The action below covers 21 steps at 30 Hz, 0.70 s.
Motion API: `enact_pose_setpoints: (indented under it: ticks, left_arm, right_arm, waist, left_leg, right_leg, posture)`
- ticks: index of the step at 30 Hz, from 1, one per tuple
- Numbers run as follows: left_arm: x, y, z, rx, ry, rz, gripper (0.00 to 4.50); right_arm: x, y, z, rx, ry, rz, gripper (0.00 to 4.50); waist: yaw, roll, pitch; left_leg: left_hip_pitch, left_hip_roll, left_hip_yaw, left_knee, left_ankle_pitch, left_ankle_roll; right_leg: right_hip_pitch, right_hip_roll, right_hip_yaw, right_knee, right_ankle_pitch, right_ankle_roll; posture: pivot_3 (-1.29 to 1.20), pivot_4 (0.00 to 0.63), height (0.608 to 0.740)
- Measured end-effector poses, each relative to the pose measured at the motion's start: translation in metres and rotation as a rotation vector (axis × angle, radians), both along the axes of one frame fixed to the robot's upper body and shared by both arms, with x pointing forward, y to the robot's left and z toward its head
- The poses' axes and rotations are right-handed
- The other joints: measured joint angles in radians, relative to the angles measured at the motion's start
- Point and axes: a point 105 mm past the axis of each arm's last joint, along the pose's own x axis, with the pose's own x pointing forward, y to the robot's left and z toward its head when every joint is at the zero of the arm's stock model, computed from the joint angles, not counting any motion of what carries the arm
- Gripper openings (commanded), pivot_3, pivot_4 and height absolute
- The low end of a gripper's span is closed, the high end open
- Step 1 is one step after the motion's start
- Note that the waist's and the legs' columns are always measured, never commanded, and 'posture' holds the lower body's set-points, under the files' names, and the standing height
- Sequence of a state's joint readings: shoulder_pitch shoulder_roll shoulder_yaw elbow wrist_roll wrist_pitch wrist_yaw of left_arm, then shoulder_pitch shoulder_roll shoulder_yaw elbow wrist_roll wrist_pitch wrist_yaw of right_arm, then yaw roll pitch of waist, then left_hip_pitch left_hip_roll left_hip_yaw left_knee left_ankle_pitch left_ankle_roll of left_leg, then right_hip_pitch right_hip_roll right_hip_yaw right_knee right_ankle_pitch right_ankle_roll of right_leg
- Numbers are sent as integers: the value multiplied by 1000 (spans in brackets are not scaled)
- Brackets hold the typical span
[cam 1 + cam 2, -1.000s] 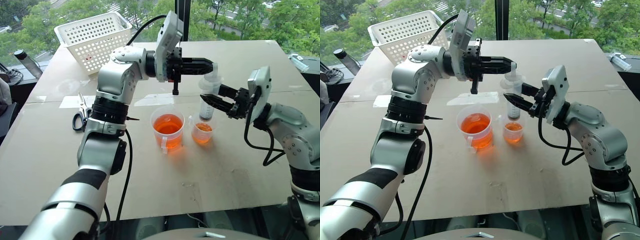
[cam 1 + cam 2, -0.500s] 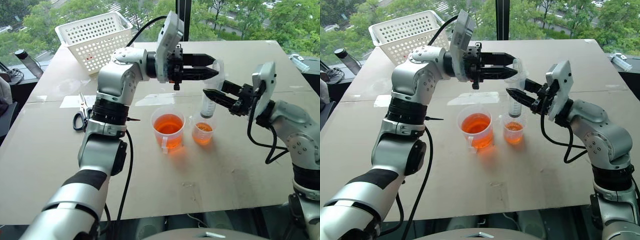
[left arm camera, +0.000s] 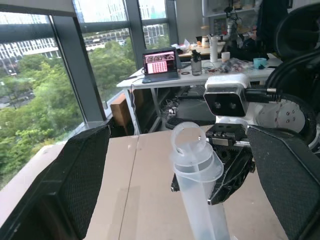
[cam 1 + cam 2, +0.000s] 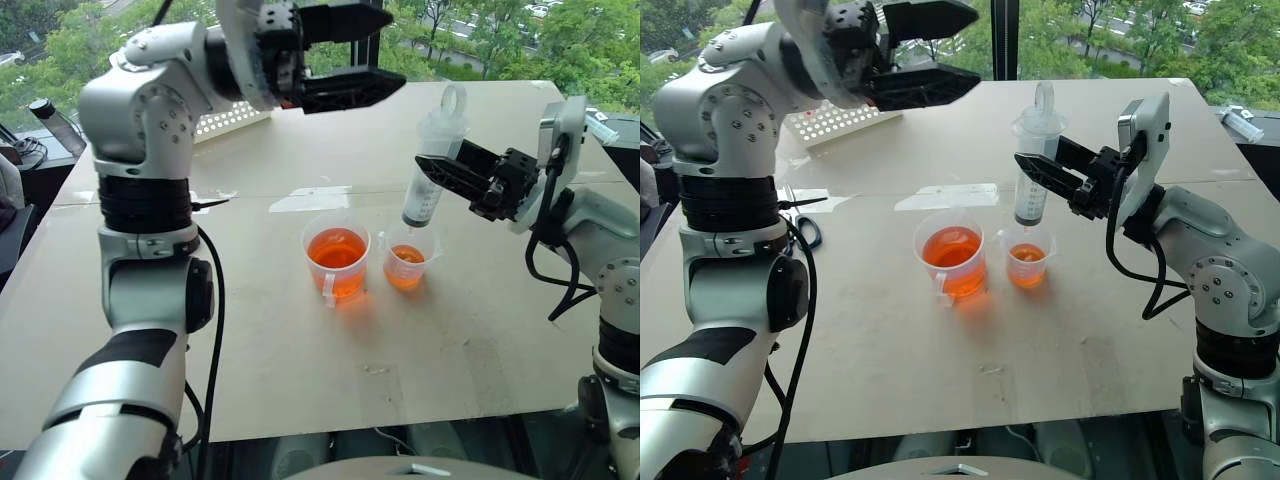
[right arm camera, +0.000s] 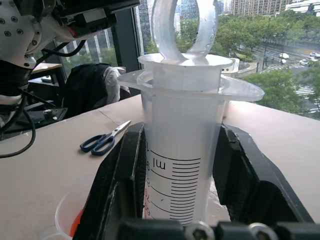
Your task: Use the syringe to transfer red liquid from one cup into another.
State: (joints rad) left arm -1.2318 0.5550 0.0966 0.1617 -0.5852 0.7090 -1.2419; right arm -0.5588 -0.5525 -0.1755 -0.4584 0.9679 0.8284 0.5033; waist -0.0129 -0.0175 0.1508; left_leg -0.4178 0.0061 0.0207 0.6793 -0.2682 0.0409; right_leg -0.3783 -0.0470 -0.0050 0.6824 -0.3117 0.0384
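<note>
My right gripper needs to set the syringe down on the bare table [image 4: 486, 260] next to the smaller beaker, away from the larger beaker.
My right gripper [image 4: 440, 168] is shut on the barrel of the syringe [image 4: 419, 200], which stands slightly tilted with its plunger ring up. Its tip hangs just over the smaller beaker [image 4: 407, 264], which holds a little red liquid [image 4: 406, 256]. To that beaker's left stands the larger handled beaker [image 4: 337, 262], about half full of red liquid. My left gripper [image 4: 396, 48] is open, high above the table and to the left of the syringe top, apart from it. In the right wrist view the black fingers [image 5: 117, 185] clamp both sides of the syringe [image 5: 180, 160].
Behind my left arm a white perforated basket [image 4: 835, 120] sits at the table's far left. Scissors [image 5: 102, 141] lie on the table left of the beakers. A dark bottle [image 4: 55, 125] stands beyond the table's left edge.
My left gripper has opened, let go of the plunger top, and risen up and to the left. The right gripper has lifted the syringe slightly above the smaller beaker.
</note>
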Motion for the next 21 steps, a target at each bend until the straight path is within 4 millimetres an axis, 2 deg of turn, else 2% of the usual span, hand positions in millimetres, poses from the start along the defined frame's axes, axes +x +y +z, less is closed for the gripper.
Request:
enact_pose_setpoints:
  ticks: [4,9,14,17,19,21]
  left_arm:
    - [6,34,2,-32,13,174,4417]
    - [16,76,-34,-8,122,436,4417]
    - [3,105,-60,25,200,604,4417]
    - [-9,129,-87,73,276,710,4417]
    - [-19,144,-114,121,342,778,4417]
    - [-28,153,-147,174,429,821,4417]
  right_arm:
    - [2,-2,0,-7,53,4,1437]
    - [19,-34,24,-45,126,-111,1437]
    - [26,-58,32,-154,287,-181,1437]
    - [35,-86,15,-255,484,-289,1437]
    - [40,-98,-11,-340,620,-347,1437]
    - [44,-106,-47,-445,742,-399,1437]
  waist:
    - [-4,0,0]
    - [-4,0,0]
    - [-2,0,0]
    - [-1,0,0]
    - [-2,0,0]
    - [-2,0,0]
  left_leg:
    - [0,0,0,0,0,0]
    - [1,0,1,0,0,0]
    - [0,0,1,-1,0,0]
    - [0,0,2,-4,0,0]
    - [1,0,2,-5,0,0]
    - [1,0,2,-5,0,0]
  right_leg:
    - [0,0,1,0,0,0]
    - [0,-1,1,1,0,0]
    - [0,-1,1,-2,0,0]
    - [0,-2,2,-3,0,0]
    - [0,-2,2,-3,0,0]
    - [0,-2,3,-3,0,0]
  posture:
    - [0,150,740]
    - [0,150,740]
    - [0,150,740]
    - [0,150,740]
    - [0,150,740]
    - [0,150,740]
